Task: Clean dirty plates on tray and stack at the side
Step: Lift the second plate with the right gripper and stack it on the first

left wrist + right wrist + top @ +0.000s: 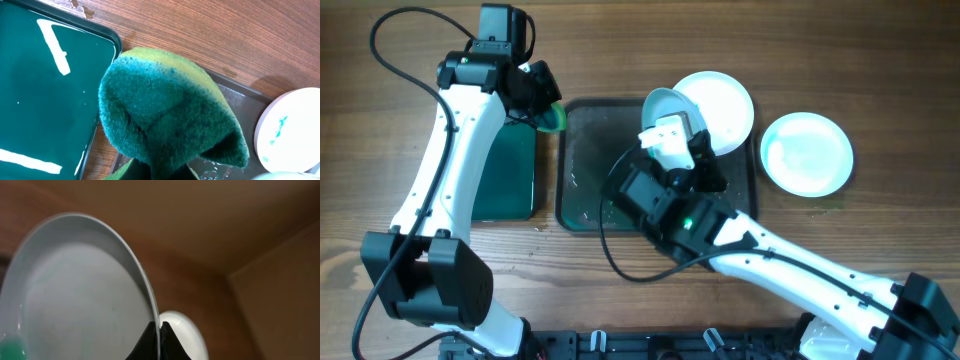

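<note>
Next, I let go of the held plate with my right gripper on top of the white plate [807,154] that lies on the bare table. The held plate is tilted above the dark grey tray.
My right gripper [665,115] is shut on the rim of a white plate [660,103] and holds it tilted on edge above the dark grey tray [582,165]. In the right wrist view the plate [75,295] fills the left side, pinched between my fingertips [160,330], with a small teal smear at the lower left. A second white plate [725,105] with teal smears lies on the tray's far right corner, and shows in the left wrist view [292,127]. A third white plate [807,153] lies on the table right of the tray. My left gripper [548,105] is shut on a green cloth [165,115] at the tray's far left corner.
A smaller black tray with green inside [510,170] lies left of the grey tray, under my left arm. Water drops lie on the grey tray's floor [575,205]. The wooden table [880,60] surrounds everything.
</note>
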### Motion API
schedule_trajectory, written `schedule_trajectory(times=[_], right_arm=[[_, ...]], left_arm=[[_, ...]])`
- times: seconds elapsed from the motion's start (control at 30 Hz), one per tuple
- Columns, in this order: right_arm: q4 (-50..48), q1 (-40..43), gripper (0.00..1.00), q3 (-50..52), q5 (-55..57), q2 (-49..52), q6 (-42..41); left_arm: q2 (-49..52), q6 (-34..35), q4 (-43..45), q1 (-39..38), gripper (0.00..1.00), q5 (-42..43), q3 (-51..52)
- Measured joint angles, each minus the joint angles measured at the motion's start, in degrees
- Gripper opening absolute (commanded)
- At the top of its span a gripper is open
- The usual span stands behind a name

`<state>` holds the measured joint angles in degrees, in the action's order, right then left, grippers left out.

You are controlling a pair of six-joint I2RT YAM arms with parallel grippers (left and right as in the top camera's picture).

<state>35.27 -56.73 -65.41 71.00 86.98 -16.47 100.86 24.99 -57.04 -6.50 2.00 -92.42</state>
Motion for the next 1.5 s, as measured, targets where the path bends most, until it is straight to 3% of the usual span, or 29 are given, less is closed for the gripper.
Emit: schedule_trajectory(times=[0.23, 0.53, 0.7, 0.87, 1.07, 1.23, 1.5], right_arm=[[-8.9, -3.6, 0.04, 0.0, 9.5, 0.0, 9.8], [-8.4, -3.7, 0.04, 0.0, 7.5, 0.0, 12.7], [-3.7, -3.3, 0.04, 0.0, 0.8, 0.0, 9.2], [3.8, 0.9, 0.04, 0.0, -11.7, 0.0, -1.2], [4.6, 14.4, 0.04, 0.0, -37.6, -1.9, -8.6], [6.4, 34.0, 0.04, 0.0, -60.9, -6.3, -10.1], [12.0, 62.5, 0.04, 0.0, -72.0, -7.2, -7.8]], left_arm=[[0.0, 0.0, 0.0, 0.0, 0.04, 0.0, 0.0], [0.0, 0.0, 0.0, 0.0, 0.04, 0.0, 0.0], [0.0, 0.0, -0.1, 0.0, 0.04, 0.0, 0.0], [0.0, 0.0, -0.7, 0.0, 0.04, 0.0, 0.0], [0.0, 0.0, -1.2, -0.1, 0.04, 0.0, 0.0], [0.0, 0.0, -1.3, -1.2, 0.04, 0.0, 0.0], [0.0, 0.0, -1.3, -2.1, 0.04, 0.0, 0.0]])
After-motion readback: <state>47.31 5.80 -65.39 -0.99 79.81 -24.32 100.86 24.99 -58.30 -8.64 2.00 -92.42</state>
